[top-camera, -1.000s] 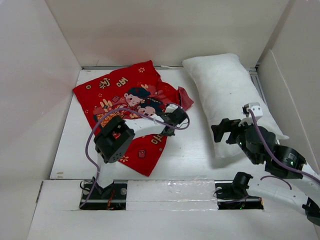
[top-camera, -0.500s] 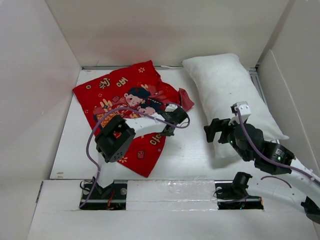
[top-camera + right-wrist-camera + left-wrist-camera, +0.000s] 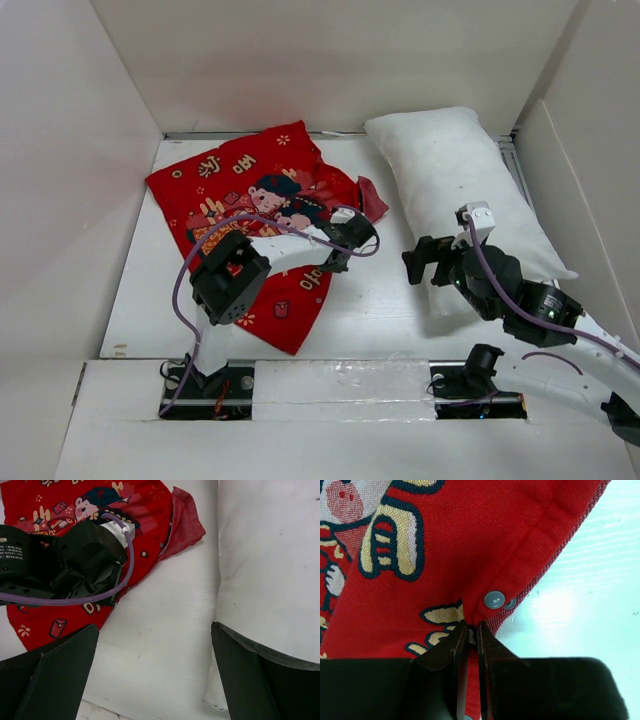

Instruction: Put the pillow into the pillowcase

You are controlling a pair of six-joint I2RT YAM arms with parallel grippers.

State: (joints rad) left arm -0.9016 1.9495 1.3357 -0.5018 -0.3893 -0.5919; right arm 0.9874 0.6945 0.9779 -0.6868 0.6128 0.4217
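My left gripper is pinching both layers of the pillowcase's hem together. It should open and take just the upper layer (image 3: 474, 612) so that the pillowcase's opening parts.
The red pillowcase (image 3: 240, 190) lies flat at the back left, printed side up, one corner flap folded over at its right. My left gripper (image 3: 336, 262) sits at its right edge. In the left wrist view that gripper (image 3: 471, 626) is shut on the pillowcase (image 3: 470, 545) hem, just below two grey snap buttons (image 3: 494, 599). The white pillow (image 3: 455, 170) lies lengthwise along the right side. My right gripper (image 3: 420, 262) hovers open by the pillow's near left edge. In the right wrist view its open jaws (image 3: 154, 626) span bare table between pillowcase (image 3: 60, 500) and pillow (image 3: 270, 555).
White walls (image 3: 80, 150) close in the table on the left, back and right. A slanted white panel (image 3: 570, 170) stands just right of the pillow. The left arm's purple cable (image 3: 185, 280) loops over the pillowcase. Both arm bases (image 3: 470, 375) sit at the near edge.
My right arm has moved left and a little forward, from over the pillow's near end to its left edge. The left arm and the pillowcase have stayed put.
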